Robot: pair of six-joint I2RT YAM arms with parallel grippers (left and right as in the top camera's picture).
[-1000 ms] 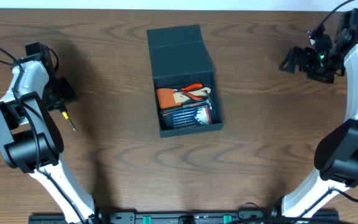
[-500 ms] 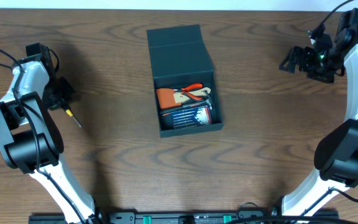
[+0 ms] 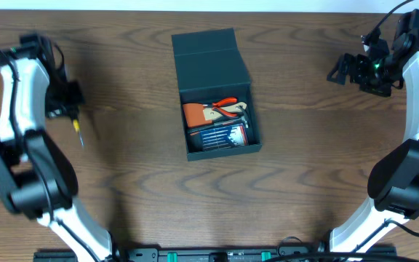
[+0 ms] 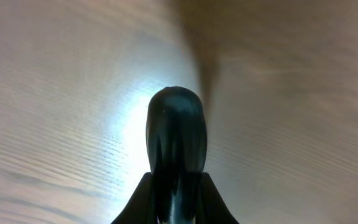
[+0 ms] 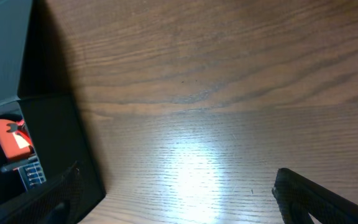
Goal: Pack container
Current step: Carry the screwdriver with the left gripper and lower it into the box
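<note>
My left gripper has the screwdriver. It will let go of it in the container (image 3: pixel 220 128), between the red-handled pliers and the blue case of bits.
The dark teal-grey container (image 3: pixel 220 151) stands open at the table's middle back, its flap lid (image 3: pixel 205 49) folded away. Inside lie an orange scraper (image 3: pixel 194 113), red-handled pliers (image 3: pixel 226 104) and a small blue case of bits (image 3: pixel 220 135). My left gripper (image 3: pixel 69 108) is far left of it, shut on a screwdriver (image 3: pixel 78 129) with a yellow-and-black handle; in the left wrist view the dark handle (image 4: pixel 174 134) sticks out between the jaws (image 4: pixel 174 190). My right gripper (image 3: pixel 340 71) is open and empty at the far right; its wrist view (image 5: pixel 185 202) shows the container's wall (image 5: pixel 51 146) at left.
Brown wooden table (image 3: pixel 137 182) all around. A white strip runs along the table's back edge (image 3: pixel 209 6). The arms' bases sit along the front edge, well in from the corners.
My left arm has risen and swung toward the back edge, carrying the screwdriver slightly back and left. The right arm and the container have not moved.
</note>
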